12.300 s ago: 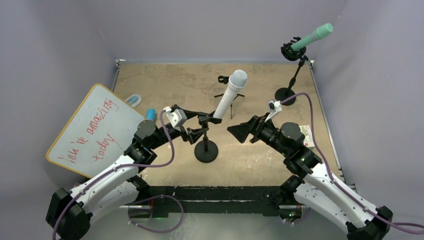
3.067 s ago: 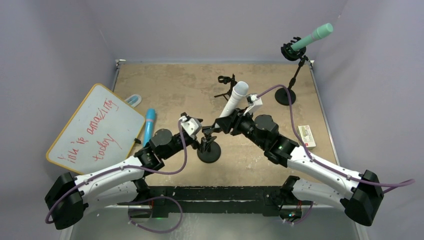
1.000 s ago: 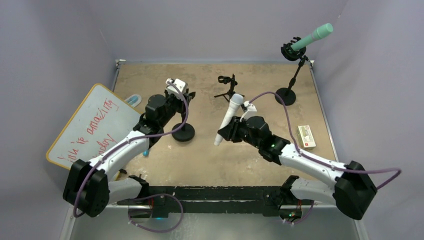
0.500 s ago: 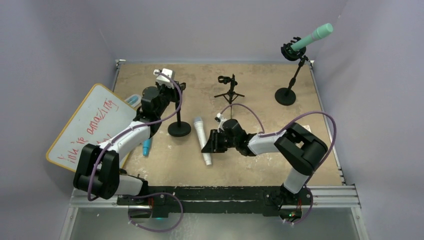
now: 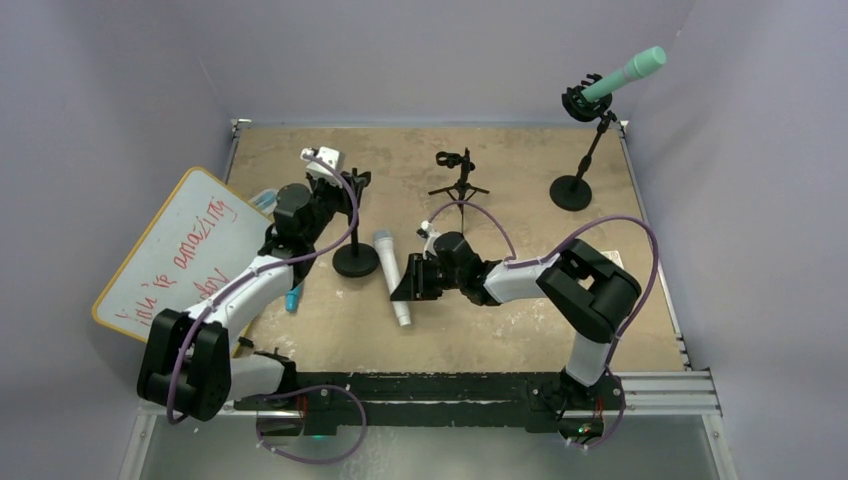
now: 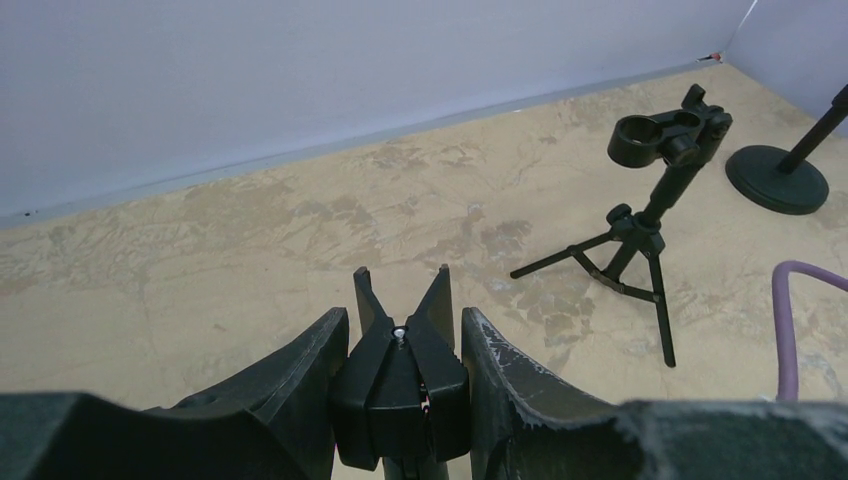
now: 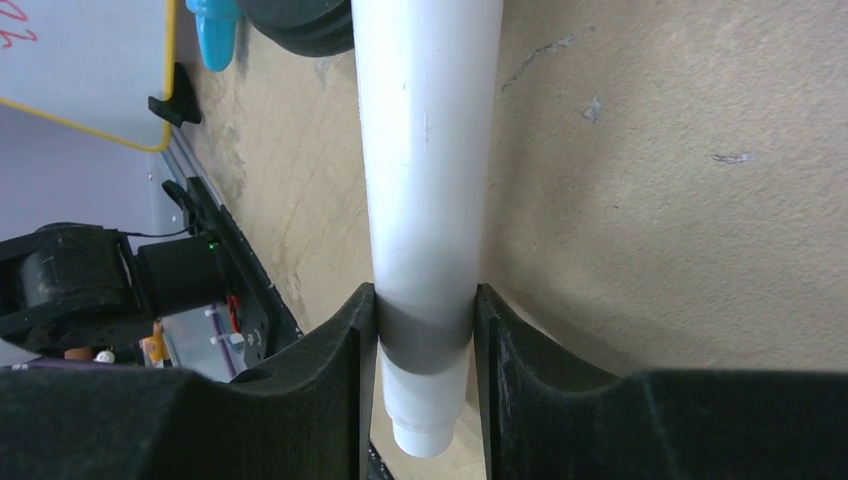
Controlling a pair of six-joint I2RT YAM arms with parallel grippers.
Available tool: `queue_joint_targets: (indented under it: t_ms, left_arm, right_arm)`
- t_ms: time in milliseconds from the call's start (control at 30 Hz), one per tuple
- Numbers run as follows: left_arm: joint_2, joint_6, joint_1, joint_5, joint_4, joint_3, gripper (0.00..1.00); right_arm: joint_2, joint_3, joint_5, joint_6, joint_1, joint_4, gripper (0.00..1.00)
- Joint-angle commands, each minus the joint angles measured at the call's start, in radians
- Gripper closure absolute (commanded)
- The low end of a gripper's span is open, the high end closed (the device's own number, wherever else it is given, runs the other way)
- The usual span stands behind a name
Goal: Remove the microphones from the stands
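Observation:
I should set the white microphone down with my right gripper on the table [image 5: 399, 277] next to the round base of the black stand.
The white microphone [image 5: 391, 280] is off the stand and lies level, low over the table near the middle, its grille end pointing away from the arms. My right gripper [image 5: 410, 283] is shut on its handle; in the right wrist view the fingers [image 7: 350, 350] press both sides of the white handle [image 7: 425, 150] close to its tail. The black stand [image 5: 355, 262] is upright to the left on its round base. My left gripper [image 5: 347, 182] is shut on the stand's empty clip [image 6: 400, 380] at the top. I cannot tell whether the microphone touches the table.
A whiteboard with red writing [image 5: 190, 255] leans at the left, with a blue object [image 5: 292, 298] by its edge. A small black tripod stand [image 5: 458, 175] is at the back centre. A green microphone [image 5: 625, 73] sits on a tall stand [image 5: 571, 193] at the back right.
My right gripper has swung the white microphone down and leftward, from upright to level over the table. My left gripper has carried the stand a little left and back.

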Motion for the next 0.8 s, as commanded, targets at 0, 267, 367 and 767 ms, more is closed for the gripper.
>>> queue_joint_targets:
  t_ms: [0, 267, 367, 767]
  left_arm:
    - [-0.070, 0.001, 0.007, 0.027, 0.082, -0.089, 1.00]
    - [-0.045, 0.061, 0.007, 0.018, 0.324, -0.076, 1.00]
    - [-0.015, 0.052, 0.008, 0.033, 0.416, -0.058, 1.00]
    - [0.091, 0.001, 0.007, 0.014, 0.421, -0.051, 0.66]
  right_arm:
    - [-0.056, 0.011, 0.059, 0.014, 0.003, 0.001, 0.89]
    - [-0.148, -0.026, 0.126, 0.026, 0.003, -0.015, 0.89]
    - [-0.165, -0.038, 0.134, 0.029, 0.003, -0.017, 0.89]
    - [-0.113, -0.029, 0.150, 0.059, 0.003, -0.046, 0.87]
